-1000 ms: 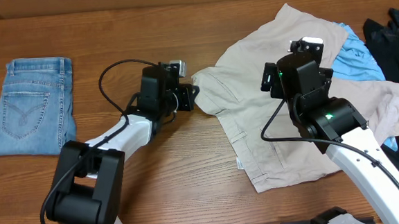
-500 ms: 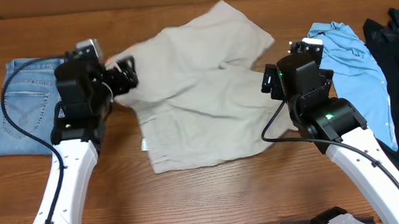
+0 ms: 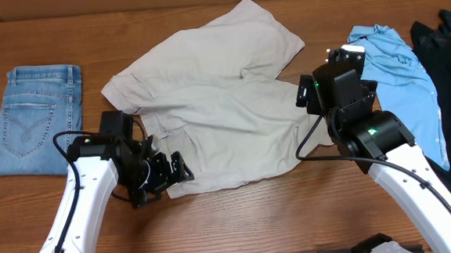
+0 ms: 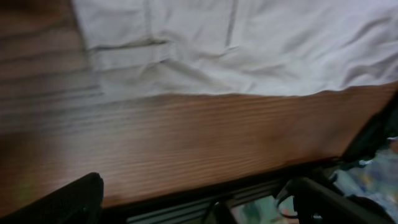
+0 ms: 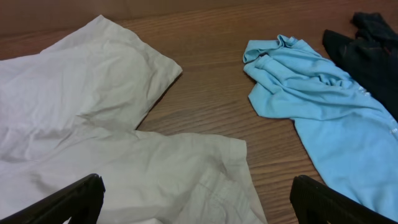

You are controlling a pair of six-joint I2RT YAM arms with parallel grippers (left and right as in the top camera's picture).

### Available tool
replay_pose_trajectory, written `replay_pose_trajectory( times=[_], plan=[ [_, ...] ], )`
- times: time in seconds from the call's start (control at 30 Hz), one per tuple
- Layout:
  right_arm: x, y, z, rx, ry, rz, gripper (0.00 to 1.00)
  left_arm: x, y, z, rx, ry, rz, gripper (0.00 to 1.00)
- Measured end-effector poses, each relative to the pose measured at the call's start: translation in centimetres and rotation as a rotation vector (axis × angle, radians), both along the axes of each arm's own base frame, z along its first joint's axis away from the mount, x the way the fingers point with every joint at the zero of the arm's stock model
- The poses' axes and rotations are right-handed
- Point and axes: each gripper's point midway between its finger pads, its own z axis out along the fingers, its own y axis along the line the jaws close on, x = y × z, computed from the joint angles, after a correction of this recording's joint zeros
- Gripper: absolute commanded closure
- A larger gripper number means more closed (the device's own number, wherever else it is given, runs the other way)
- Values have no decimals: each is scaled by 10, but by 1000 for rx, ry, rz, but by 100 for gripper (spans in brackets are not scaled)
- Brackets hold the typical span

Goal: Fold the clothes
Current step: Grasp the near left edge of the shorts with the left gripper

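Next, I close my left gripper on the near corner of the shorts' waistband [image 3: 173, 191] [image 4: 107, 92], because I will lift that end of the shorts for folding.
The clothes, a pale beige pair of shorts [image 3: 216, 103], lie spread out in the middle of the table, one leg toward the far side and the waist end toward the near left. My left gripper [image 3: 166, 176] hovers open at the shorts' near-left corner with nothing in it. In the left wrist view the fabric [image 4: 249, 43] lies beyond the gripper [image 4: 205, 202]. My right gripper [image 3: 345, 56] stands open over the shorts' right edge. In the right wrist view it [image 5: 205, 202] hangs above a leg hem [image 5: 81, 93] without holding it.
Folded blue jeans [image 3: 33, 119] lie at the far left. A crumpled light blue shirt [image 3: 390, 61] [image 5: 317, 99] sits just right of the shorts, with dark garments [image 3: 449, 66] [image 5: 367, 43] beyond it. The table's front edge [image 4: 217, 186] runs close to the left gripper.
The left gripper pulled the shorts leftward off the blue shirt, let go and opened, then rose slightly and moved to their near-left corner. The right arm has stayed put.
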Motion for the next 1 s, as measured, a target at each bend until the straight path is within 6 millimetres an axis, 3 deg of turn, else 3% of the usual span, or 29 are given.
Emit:
replay_pose_trajectory(
  times=[0.17,0.37,0.53,0.8,1.0],
  plan=[
    [0,0,0,-1,0,0,0,3,22,-10,146,6,41,0],
    [-1,0,-1,-3,5,0,0,10,25,-28,165,-15,108,0],
    [-1,0,-1,-3,6,0,0,4,12,-49,84,-9,128,0],
    [-4,-2,-4,-11,26,0,0,24,-11,-56,-31,-30,180,0],
    [-6,-3,-6,-16,38,0,0,15,-13,-68,-21,59,202,0]
  ],
)
